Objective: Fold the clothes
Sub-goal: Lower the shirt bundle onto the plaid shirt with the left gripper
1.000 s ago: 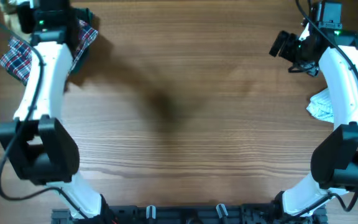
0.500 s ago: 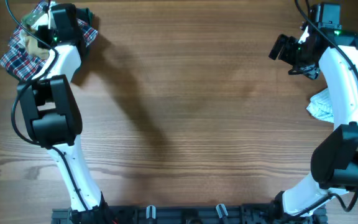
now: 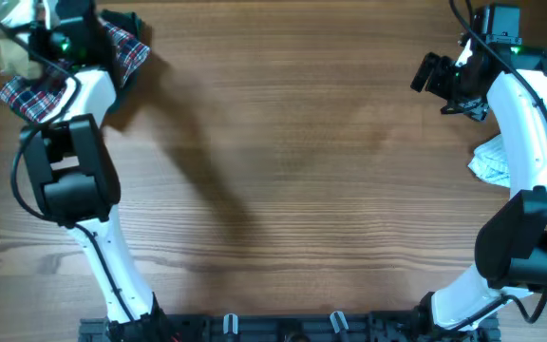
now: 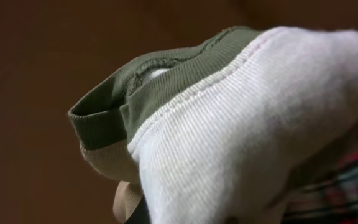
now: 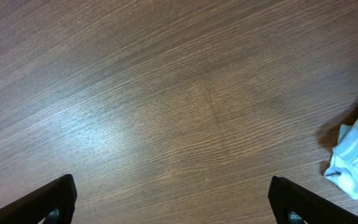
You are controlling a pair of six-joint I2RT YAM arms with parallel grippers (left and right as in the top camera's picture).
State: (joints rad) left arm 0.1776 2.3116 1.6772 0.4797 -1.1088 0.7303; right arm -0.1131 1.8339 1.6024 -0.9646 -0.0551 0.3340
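Note:
Next, my left gripper puts the cream-white top down on the middle of the red-and-blue plaid garment (image 3: 66,57) and lets go of it.
The clothes lie at both sides of the table. A cream-white top (image 3: 9,43) with a thin olive edge (image 4: 160,74) hangs bunched from my left gripper (image 3: 28,43) at the far left corner. Its cloth (image 4: 247,137) fills the left wrist view and hides the fingers. A pale blue striped garment (image 3: 490,161) lies crumpled at the right edge, partly under the right arm, and also shows at the right of the right wrist view (image 5: 356,165). My right gripper (image 3: 435,74) (image 5: 176,202) hovers wide open over bare wood, left of that garment.
A red-and-blue plaid garment (image 3: 36,90) lies under the left arm at the far left, with part of it beside a dark object (image 3: 126,52). Plaid cloth also shows in the left wrist view (image 4: 353,186). The wooden table (image 3: 283,171) stretches between the arms.
The left arm has swung its elbow up and drawn toward the far left corner, carrying the cream top over the plaid garment. The right arm has not moved.

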